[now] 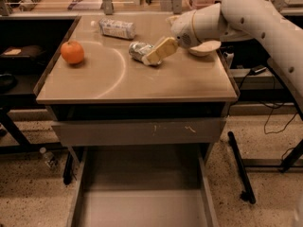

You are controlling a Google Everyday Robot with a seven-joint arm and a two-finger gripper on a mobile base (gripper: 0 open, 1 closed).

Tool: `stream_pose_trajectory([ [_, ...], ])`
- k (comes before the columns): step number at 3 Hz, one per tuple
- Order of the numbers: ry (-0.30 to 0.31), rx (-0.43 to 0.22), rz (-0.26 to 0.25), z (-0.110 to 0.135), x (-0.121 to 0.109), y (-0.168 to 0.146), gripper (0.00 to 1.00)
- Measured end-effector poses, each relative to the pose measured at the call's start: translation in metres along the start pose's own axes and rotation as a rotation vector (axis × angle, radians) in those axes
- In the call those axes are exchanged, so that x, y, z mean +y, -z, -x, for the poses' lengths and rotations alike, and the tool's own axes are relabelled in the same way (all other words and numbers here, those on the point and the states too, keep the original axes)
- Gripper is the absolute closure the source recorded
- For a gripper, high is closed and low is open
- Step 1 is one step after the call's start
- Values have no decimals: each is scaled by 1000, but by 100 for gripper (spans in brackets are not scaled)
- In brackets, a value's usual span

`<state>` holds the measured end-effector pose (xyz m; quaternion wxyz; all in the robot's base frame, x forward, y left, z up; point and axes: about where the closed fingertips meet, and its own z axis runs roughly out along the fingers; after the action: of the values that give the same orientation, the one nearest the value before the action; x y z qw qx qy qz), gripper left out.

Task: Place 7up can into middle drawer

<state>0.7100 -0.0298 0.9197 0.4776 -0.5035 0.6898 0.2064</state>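
My gripper closes next on the end (pixel 151 57) of the 7up can that is farther from the orange.
The 7up can (pixel 138 50) lies on its side on the tabletop (pixel 137 82), near the back middle. It is silvery with green markings. My gripper (pixel 158 52) reaches in from the right on the white arm (pixel 236 18) and sits right against the can's right side, covering part of it. The can rests on the table. The middle drawer (pixel 142 207) stands pulled out below the table; its flat grey floor holds nothing.
An orange (pixel 72 52) sits at the table's left. A white-labelled clear plastic bottle (pixel 117 28) lies at the back, behind the can. A beige front panel with pale scratches (pixel 142 132) is shut above the open drawer. Black frame legs (pixel 241 167) stand at the right.
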Motion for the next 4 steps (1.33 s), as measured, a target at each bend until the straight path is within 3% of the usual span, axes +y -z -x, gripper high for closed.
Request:
stream_pose_trajectory([
  [1, -21, 19, 24, -1, -14, -17, 0],
  [3, -8, 130, -29, -23, -38, -56, 0],
  [4, -11, 187, -37, -40, -40, -69, 0],
])
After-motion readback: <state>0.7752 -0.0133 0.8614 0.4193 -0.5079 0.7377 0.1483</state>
